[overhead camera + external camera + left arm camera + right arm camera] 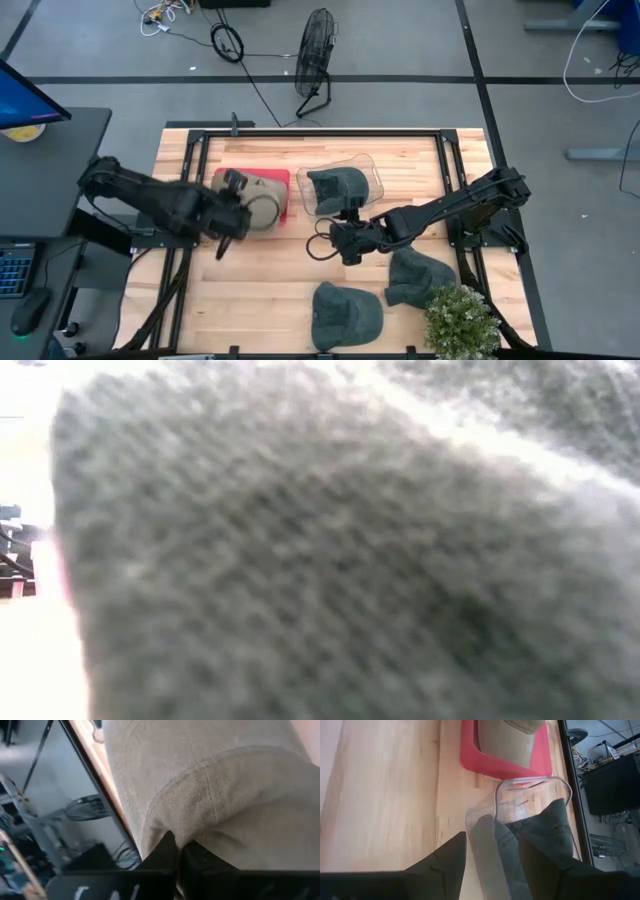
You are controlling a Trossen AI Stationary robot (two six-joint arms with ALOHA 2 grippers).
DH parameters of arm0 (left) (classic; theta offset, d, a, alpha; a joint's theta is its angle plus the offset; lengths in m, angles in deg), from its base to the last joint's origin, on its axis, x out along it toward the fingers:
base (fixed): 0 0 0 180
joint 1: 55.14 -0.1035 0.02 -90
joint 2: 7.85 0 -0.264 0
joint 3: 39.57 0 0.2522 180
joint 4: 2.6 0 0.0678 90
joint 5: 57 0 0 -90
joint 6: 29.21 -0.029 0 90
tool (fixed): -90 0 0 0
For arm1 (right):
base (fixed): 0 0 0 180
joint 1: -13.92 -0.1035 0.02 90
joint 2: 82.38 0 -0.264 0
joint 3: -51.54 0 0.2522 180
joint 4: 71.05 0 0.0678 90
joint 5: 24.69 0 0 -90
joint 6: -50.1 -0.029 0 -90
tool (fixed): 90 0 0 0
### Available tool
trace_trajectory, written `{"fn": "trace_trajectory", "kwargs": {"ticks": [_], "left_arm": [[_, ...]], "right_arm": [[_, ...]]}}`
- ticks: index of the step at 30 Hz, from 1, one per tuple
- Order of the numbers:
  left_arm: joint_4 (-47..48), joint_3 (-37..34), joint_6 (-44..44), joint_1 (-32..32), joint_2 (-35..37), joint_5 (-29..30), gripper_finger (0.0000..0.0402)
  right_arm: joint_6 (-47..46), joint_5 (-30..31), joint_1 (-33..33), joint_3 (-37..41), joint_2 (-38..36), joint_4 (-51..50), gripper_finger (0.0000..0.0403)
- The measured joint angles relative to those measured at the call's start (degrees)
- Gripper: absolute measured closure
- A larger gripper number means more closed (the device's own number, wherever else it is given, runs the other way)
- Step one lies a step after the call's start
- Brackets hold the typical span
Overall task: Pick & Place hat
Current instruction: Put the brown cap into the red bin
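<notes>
Next, my left gripper releases the beige hat in the middle of the red tray [257, 200].
A beige hat [258, 192] is held over a red tray [283, 180] at the table's middle left. My left gripper [233, 218] is at the hat's near-left side, shut on it; the left wrist view shows beige cloth [225, 795] right in front of the fingers. A dark green hat [335, 185] sits in a clear container [372, 170] right of the tray. My right gripper [492, 857] is open just near of the container, its fingers on either side of the clear wall [482, 827] and of the hat's edge [540, 832], with no contact that I can see. My left gripper pinches the beige hat between its two shut fingers [167, 847], at the cloth's edge on the hat's near-left side [190, 832]. It comes slanting from the table's left. The hat hangs above the red tray. One layer or several, I cannot tell.
Two more dark hats lie on the near part of the table [345, 312] [418, 275], beside a small potted plant [460, 320] at the near right corner. Dark knitted cloth [320, 560] fills the low view. Bare wood [260, 280] lies between the arms.
</notes>
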Motion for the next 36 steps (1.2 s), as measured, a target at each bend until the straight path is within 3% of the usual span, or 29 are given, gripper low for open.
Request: {"fn": "trace_trajectory", "kwargs": {"ticks": [6, 12, 18, 26, 31, 36], "left_arm": [[-0.74, -0.02, -13.75, -12.57, 0.16, -0.49, 0.0391], [-8.86, -0.71, -22.85, -24.42, -0.21, -8.5, 0.0396], [-18.54, -8.99, -37.1, -32.1, -0.32, -13.34, 0.0397], [-33.35, -24.09, -41.71, -38.87, -0.32, -19.23, 0.0397], [-45.5, -32.39, -41.8, -40.04, -0.23, -19.36, 0.0391], [-53.02, -37.08, -34.48, -40.64, -0.19, -19.66, 0.039]], "right_arm": [[0.01, 0.01, 0.7, 0.0, 0.0, 0.2, 0.022], [0.03, 0.0, 1.49, 0.0, 0.0, 0.2, 0.022], [0.03, 0.0, 1.62, 0.0, 0.0, 0.2, 0.022], [0.03, 0.0, 1.62, 0.0, 0.0, 0.18, 0.022], [0.01, 0.0, 1.62, 0.0, 0.0, 0.31, 0.022], [-1.07, -0.02, 1.62, 0.0, 0.0, 0.83, 0.022]]}}
